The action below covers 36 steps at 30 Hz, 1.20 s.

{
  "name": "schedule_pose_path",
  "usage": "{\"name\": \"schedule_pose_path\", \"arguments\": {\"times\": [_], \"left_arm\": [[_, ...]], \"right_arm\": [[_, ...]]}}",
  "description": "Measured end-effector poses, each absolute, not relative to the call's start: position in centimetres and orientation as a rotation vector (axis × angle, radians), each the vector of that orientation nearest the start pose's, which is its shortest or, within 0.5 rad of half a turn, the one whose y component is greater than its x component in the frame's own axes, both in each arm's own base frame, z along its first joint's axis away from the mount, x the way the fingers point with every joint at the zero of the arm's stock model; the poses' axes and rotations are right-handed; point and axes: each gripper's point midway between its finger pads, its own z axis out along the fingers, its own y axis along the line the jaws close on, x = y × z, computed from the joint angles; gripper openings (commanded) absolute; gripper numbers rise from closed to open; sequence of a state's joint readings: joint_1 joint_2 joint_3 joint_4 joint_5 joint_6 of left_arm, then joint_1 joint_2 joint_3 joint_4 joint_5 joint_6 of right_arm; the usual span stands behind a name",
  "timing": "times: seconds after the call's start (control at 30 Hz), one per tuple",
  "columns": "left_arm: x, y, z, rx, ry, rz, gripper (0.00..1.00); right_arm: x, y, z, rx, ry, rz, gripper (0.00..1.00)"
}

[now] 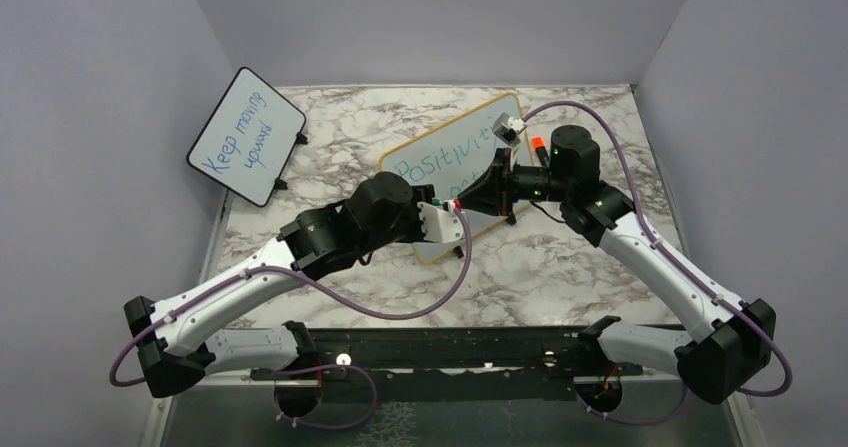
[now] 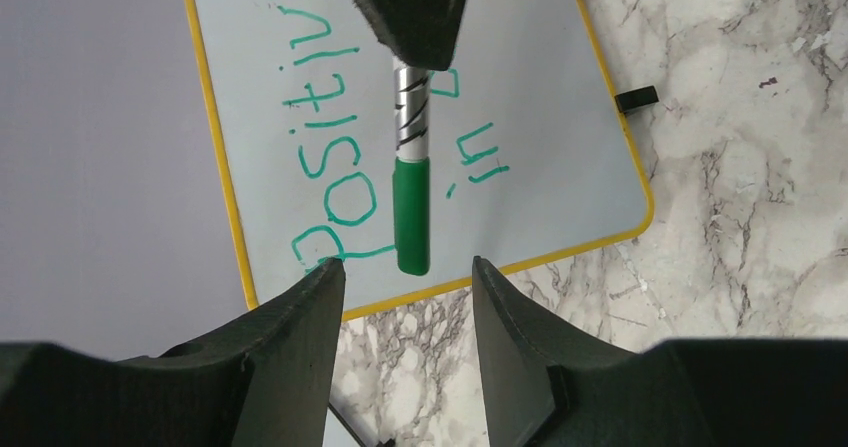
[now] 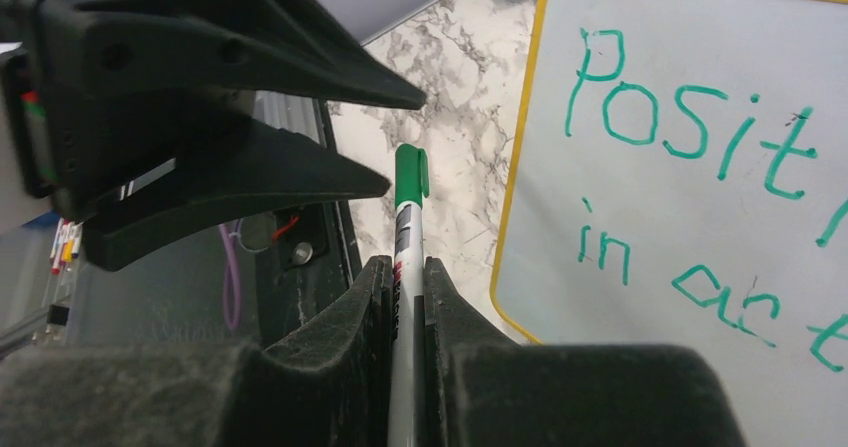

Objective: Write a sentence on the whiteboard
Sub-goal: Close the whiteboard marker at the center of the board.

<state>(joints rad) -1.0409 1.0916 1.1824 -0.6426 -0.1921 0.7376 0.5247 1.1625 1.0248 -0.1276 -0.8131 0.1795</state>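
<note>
Next, my right gripper releases the green-capped marker on the marble table (image 1: pixel 474 274) just below the near edge of the whiteboard.
The whiteboard (image 1: pixel 445 159) with its yellow frame stands propped up at mid-table, and the sentence (image 3: pixel 690 127) on it is green handwriting in two lines. My right gripper (image 3: pixel 405 262) is shut on the white barrel of a green-capped marker (image 3: pixel 409 182), held above the board's near corner. In the left wrist view the marker (image 2: pixel 412 207) points toward my left gripper (image 2: pixel 408 264). That gripper is open, and the cap's end sits just at its fingertips (image 2: pixel 325 277) with a gap on each side. From above, the two grippers (image 1: pixel 452 213) (image 1: pixel 480 199) meet tip to tip.
A smaller black-framed board (image 1: pixel 246 135) with blue writing leans at the back left. An orange-capped item (image 1: pixel 538 147) sits by the whiteboard's far right corner. Grey walls close in on three sides.
</note>
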Motion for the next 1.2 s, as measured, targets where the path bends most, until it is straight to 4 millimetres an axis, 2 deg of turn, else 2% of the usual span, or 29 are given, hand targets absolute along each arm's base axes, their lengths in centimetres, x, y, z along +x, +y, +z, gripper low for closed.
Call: {"name": "schedule_pose_path", "arguments": {"times": [0.27, 0.47, 0.53, 0.87, 1.2], "left_arm": [[23.9, -24.7, 26.7, 1.536, 1.476, -0.035, 0.50], [23.2, -26.1, 26.9, 1.562, 1.437, -0.141, 0.49], [23.0, -26.6, 27.1, 1.570, 1.422, -0.170, 0.43], [22.8, -27.6, 27.0, 1.597, 1.394, -0.215, 0.00], [22.2, -27.7, 27.0, 1.632, 1.398, -0.243, 0.00]], "right_arm": [[22.0, 28.6, 29.6, -0.932, 1.682, 1.266, 0.01], [21.7, 28.7, 29.9, -0.939, 1.670, 1.286, 0.00], [21.6, 28.7, 30.0, -0.942, 1.666, 1.295, 0.01], [21.4, 28.9, 30.6, -0.948, 1.641, 1.313, 0.00], [21.3, 28.9, 30.4, -0.949, 1.651, 1.336, 0.00]]}}
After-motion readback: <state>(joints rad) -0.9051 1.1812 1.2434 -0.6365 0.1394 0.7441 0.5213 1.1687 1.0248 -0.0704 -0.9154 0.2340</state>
